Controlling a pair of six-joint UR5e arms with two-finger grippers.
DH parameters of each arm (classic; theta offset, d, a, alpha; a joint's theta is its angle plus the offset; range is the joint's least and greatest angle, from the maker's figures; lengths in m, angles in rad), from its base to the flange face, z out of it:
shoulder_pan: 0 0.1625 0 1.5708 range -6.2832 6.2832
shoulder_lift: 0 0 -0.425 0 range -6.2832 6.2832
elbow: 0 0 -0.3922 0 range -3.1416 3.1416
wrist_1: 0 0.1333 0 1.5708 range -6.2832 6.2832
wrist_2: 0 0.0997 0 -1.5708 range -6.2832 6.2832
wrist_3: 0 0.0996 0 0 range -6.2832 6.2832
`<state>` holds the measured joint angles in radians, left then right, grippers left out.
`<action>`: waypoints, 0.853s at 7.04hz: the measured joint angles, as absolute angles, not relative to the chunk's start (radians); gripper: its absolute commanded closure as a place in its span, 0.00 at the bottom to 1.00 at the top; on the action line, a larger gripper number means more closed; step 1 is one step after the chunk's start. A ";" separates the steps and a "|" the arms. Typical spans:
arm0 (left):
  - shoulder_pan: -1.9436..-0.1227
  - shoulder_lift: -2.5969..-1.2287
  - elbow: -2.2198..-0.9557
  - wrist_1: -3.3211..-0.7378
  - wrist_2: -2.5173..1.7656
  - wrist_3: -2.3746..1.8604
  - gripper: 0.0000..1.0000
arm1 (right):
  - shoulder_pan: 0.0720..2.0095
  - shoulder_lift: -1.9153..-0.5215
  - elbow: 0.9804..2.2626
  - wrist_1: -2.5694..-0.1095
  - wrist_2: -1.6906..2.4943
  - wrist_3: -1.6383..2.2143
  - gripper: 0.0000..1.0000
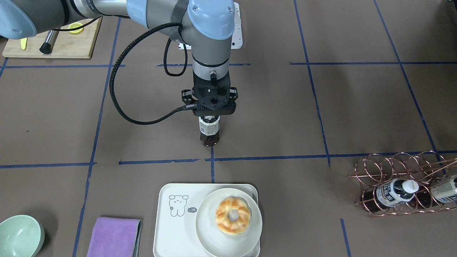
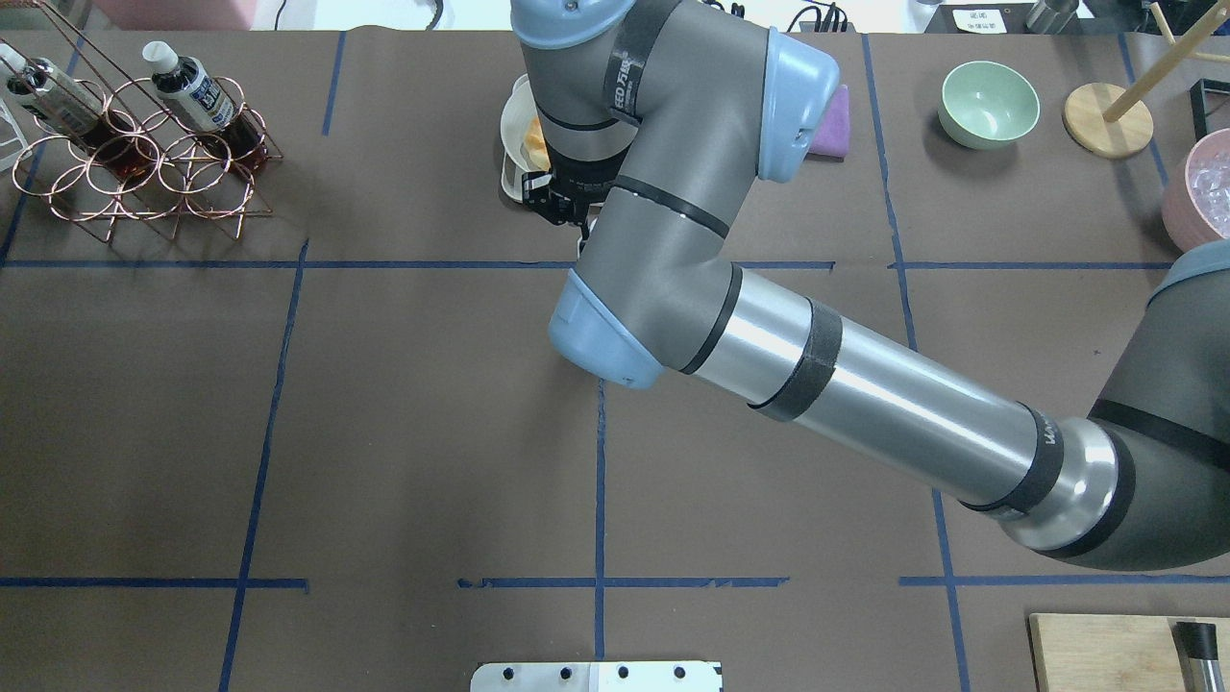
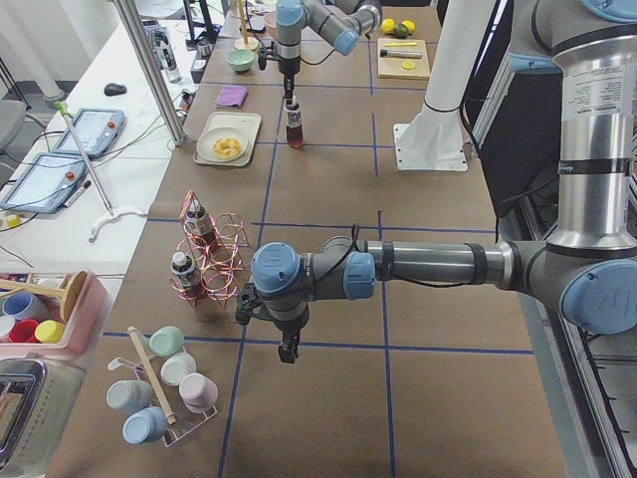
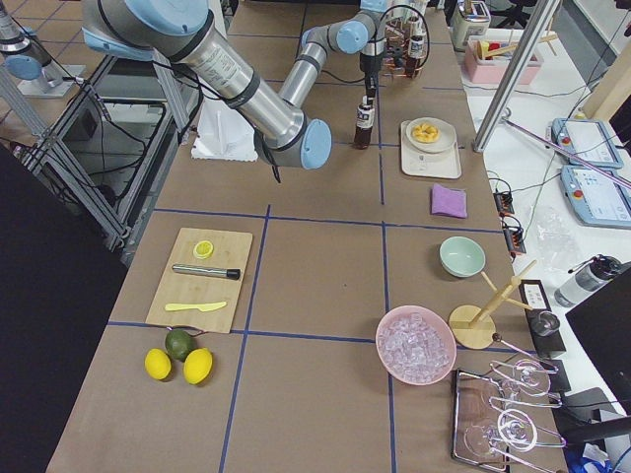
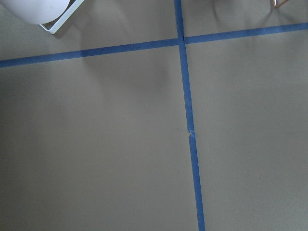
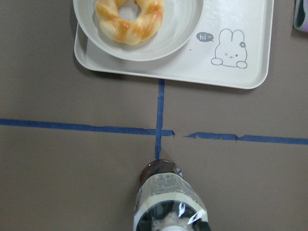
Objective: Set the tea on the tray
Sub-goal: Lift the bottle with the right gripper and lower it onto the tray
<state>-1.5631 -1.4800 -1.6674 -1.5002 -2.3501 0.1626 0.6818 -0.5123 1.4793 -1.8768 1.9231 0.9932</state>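
Observation:
The robot's right gripper will put the tea down on the cartoon drawing on the tray (image 1: 179,210) (image 6: 232,40), beside the plate.
My right gripper (image 1: 209,119) is shut on the top of the tea (image 1: 209,134), a small upright bottle of dark liquid. The bottle's base is at or just above the table, near a blue tape cross. The right wrist view shows the tea (image 6: 168,197) from above, short of the tray (image 6: 250,21). The cream tray (image 1: 167,228) with its cartoon drawing lies beyond the tape line and carries a round plate (image 1: 209,239) with a doughnut (image 1: 233,215). My left gripper (image 3: 288,351) hangs over bare table near the bottle rack; I cannot tell whether it is open or shut.
A copper wire rack (image 1: 400,178) holds two more tea bottles (image 1: 394,190). A purple cloth (image 1: 114,237) and a green bowl (image 1: 19,237) lie beside the tray. A wooden board (image 1: 68,44) with a knife sits at the table's far corner.

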 measured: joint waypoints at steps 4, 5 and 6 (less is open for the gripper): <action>-1.563 -1.478 -1.677 -1.500 -2.351 0.163 0.00 | 0.896 -0.449 1.281 -1.826 2.027 0.829 1.00; -1.563 -1.478 -1.681 -1.500 -2.352 0.163 0.00 | 0.932 -0.424 1.182 -1.769 2.057 0.806 1.00; -1.563 -1.479 -1.682 -1.500 -2.351 0.163 0.00 | 0.946 -0.409 1.105 -1.714 2.070 0.800 1.00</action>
<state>-1.5631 -1.4790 -1.6819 -1.5002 -2.3514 0.1626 0.9465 -0.4087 1.1048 -1.7143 2.0700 0.8002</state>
